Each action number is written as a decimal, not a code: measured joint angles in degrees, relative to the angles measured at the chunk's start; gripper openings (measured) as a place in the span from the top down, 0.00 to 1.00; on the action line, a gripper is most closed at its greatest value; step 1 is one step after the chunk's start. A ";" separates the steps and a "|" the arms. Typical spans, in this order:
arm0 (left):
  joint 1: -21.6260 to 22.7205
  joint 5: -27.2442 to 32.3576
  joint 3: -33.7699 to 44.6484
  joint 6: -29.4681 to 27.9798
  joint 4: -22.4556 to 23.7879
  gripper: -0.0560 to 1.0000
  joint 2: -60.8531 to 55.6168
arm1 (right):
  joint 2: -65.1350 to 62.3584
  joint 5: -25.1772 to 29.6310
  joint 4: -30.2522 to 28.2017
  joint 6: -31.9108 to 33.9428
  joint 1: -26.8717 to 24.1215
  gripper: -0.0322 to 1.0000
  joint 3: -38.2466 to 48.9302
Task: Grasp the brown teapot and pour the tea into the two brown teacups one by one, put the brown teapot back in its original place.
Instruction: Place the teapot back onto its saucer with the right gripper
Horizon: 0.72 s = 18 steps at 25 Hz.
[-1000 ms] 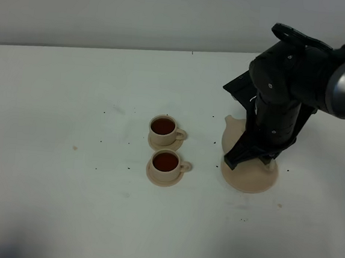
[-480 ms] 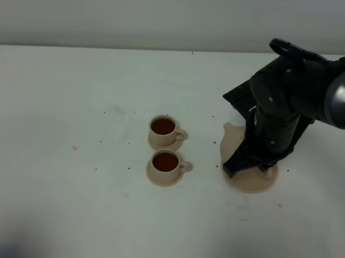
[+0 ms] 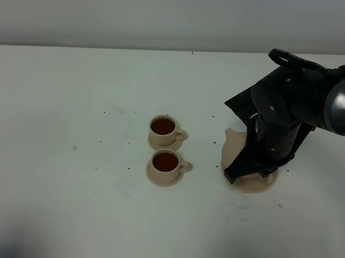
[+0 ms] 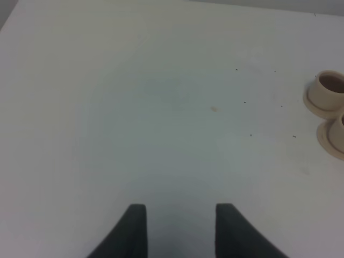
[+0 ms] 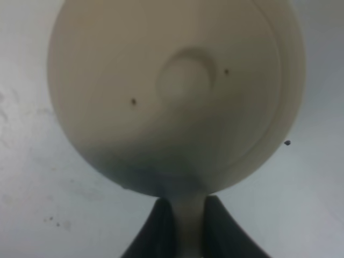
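The robot's right gripper will set the brown teapot, now held above its plate, down on the middle of the flat tan plate (image 3: pixel 251 166) (image 5: pixel 183 86).
The tan teapot (image 5: pixel 177 91) fills the right wrist view from above, knobbed lid up. My right gripper (image 5: pixel 186 203) is shut on its loop handle (image 5: pixel 188 226). Under it shows the rim of the flat tan plate (image 5: pixel 297 80), its original place. In the high view my right arm (image 3: pixel 276 123) hides most of the pot; only the spout (image 3: pixel 230 134) and part of the plate (image 3: pixel 259 184) show. The two tan teacups (image 3: pixel 163 127) (image 3: pixel 165 163) stand on saucers left of the plate, both holding dark tea. My left gripper (image 4: pixel 180 226) is open over bare table.
Dark specks dot the white table (image 3: pixel 72 96) around the cups and plate. In the left wrist view both cups (image 4: pixel 328 88) (image 4: pixel 337 134) sit at the frame's edge, far from the left fingers. A grey wall (image 3: pixel 140 11) runs along the table's far edge.
My right arm has come down with the teapot, toward the plate. The cups and left gripper have not moved.
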 joint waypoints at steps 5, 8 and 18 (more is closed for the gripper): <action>0.00 0.00 0.00 0.00 0.00 0.64 0.00 | 0.00 -0.14 -0.14 1.04 0.00 0.86 0.00; 0.00 0.00 0.00 0.00 0.00 0.64 0.00 | 0.00 -0.16 -0.33 1.36 0.00 0.86 0.19; 0.00 0.00 0.00 0.00 0.00 0.64 0.00 | 0.00 -2.65 -0.83 2.54 0.00 0.86 1.96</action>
